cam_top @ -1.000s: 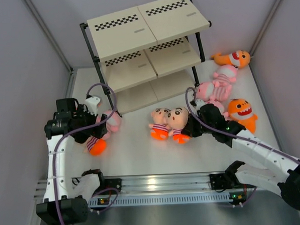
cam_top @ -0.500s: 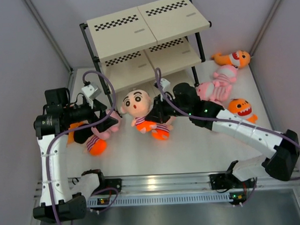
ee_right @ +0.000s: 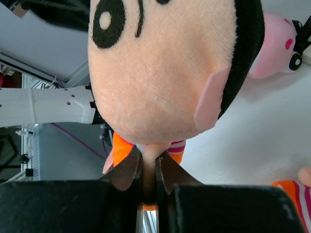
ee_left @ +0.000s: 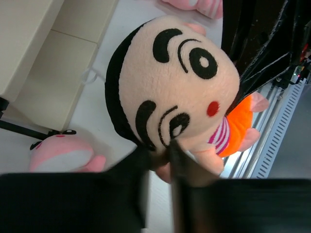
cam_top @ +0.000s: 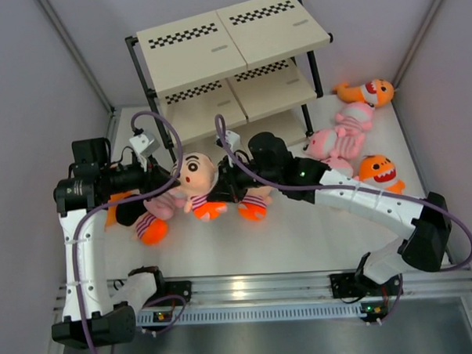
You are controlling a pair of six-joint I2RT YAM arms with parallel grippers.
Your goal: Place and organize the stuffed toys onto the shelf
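The robot's right gripper pinches the doll's arm close under its head. While the left gripper holds the head, the right gripper needs to take the doll's foot (ee_left: pixel 260 102) before shelving it.
A peach-headed doll (cam_top: pixel 195 172) with a striped shirt and orange bottom hangs just above the table, in front of the shelf (cam_top: pixel 230 36). My right gripper (cam_top: pixel 223 189) is shut on one of its peach limbs, which shows pinched between the jaws (ee_right: pixel 148 162) under the big head (ee_right: pixel 160 63). My left gripper (cam_top: pixel 174 186) meets the doll from the left. Its blurred jaws (ee_left: pixel 159 150) pinch the lower edge of the head (ee_left: pixel 175 82). The shelf's three beige boards carry no toys.
Another doll (cam_top: pixel 148 226) and a pink toy (ee_left: pixel 60 153) lie under the left arm. A second doll's orange feet (cam_top: pixel 253 209) show below the right arm. Pink animals (cam_top: pixel 340 141) and two orange sharks (cam_top: pixel 373 91) (cam_top: pixel 379 171) lie at the right. The shelf's black leg (cam_top: pixel 160 141) stands near the left gripper.
My right arm lifted the doll off the table and carried it left to the left gripper. The left jaws, wide open before, have closed in on the doll's head.
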